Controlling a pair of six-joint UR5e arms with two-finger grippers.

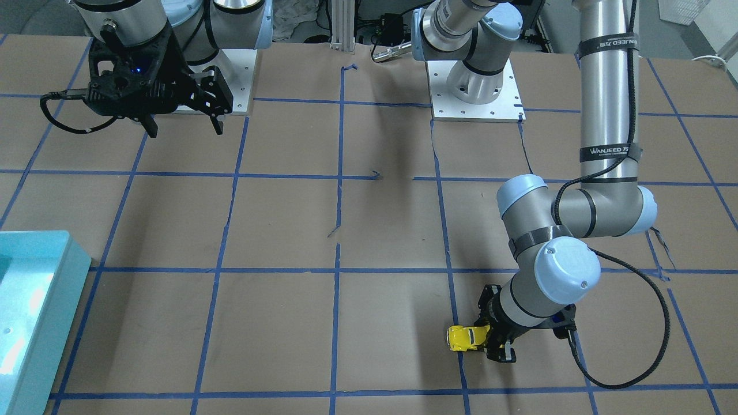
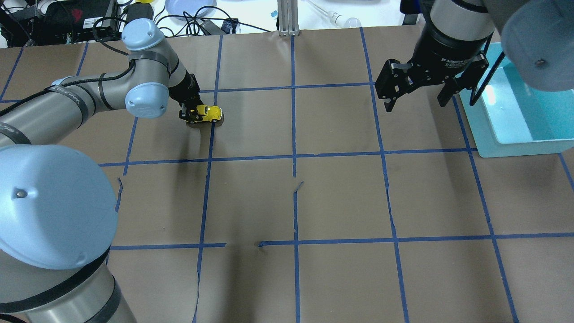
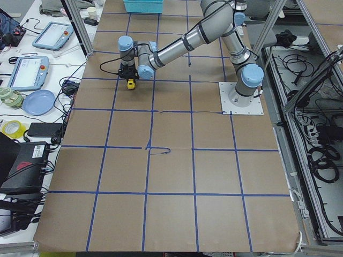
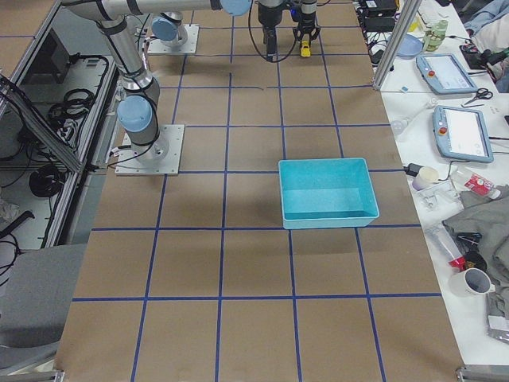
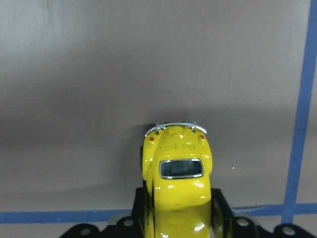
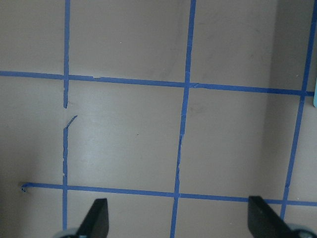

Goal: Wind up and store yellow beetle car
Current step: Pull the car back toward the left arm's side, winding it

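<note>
The robot's left gripper will release the yellow beetle car, now low at the table, on the brown paper, at the next blue tape line (image 1: 559, 326) toward the left arm's side.
The yellow beetle car (image 2: 207, 113) sits on the brown paper near a blue tape line on the far left of the table. It also shows in the front view (image 1: 466, 338) and in the left wrist view (image 5: 177, 183). My left gripper (image 2: 192, 114) is shut on the car's one end, its black fingers (image 5: 221, 208) on both sides of the body, low at the table. My right gripper (image 2: 415, 95) is open and empty, held high near the teal bin (image 2: 520, 105); its fingertips (image 6: 99, 213) show in the right wrist view.
The teal bin (image 1: 34, 311) stands at the table's right end and looks empty in the right side view (image 4: 328, 191). Blue tape lines grid the brown paper. Both arm bases (image 1: 475, 92) stand on white plates at the robot's side.
</note>
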